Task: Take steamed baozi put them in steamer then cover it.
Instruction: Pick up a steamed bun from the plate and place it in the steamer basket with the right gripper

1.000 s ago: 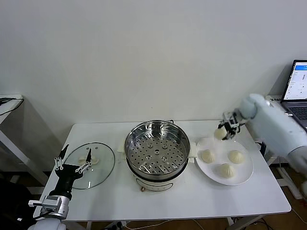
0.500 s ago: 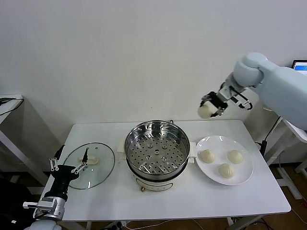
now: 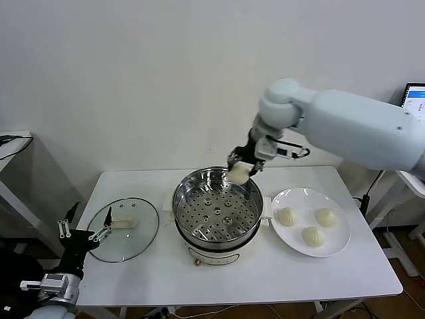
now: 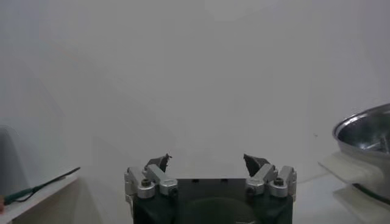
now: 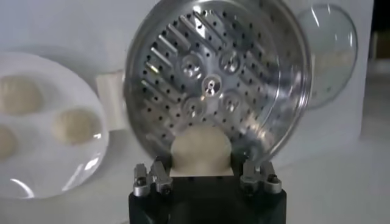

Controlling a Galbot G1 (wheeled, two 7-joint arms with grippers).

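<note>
Next, my right gripper lets go of the baozi on the far part of the perforated tray (image 3: pixel 215 191) (image 5: pixel 220 129), toward the wall.
My right gripper (image 3: pixel 240 167) is shut on a cream-white baozi (image 3: pixel 238 173) and holds it above the far right rim of the steel steamer (image 3: pixel 218 207); the wrist view shows the bun (image 5: pixel 201 149) between the fingers over the perforated tray (image 5: pixel 210 85). Three more baozi (image 3: pixel 304 224) lie on the white plate (image 3: pixel 341 240) to the steamer's right. The glass cover (image 3: pixel 124 229) with its white handle lies flat on the table to the steamer's left. My left gripper (image 3: pixel 85 232) is open and empty at the table's left edge, beside the cover.
A laptop (image 3: pixel 414 106) stands at the far right, off the table. A second white table (image 3: pixel 13 143) is at the far left. The white wall runs close behind the table.
My right gripper carried the baozi up from the plate and leftward to above the steamer's rim. My left gripper drew back a little toward the table's left edge.
</note>
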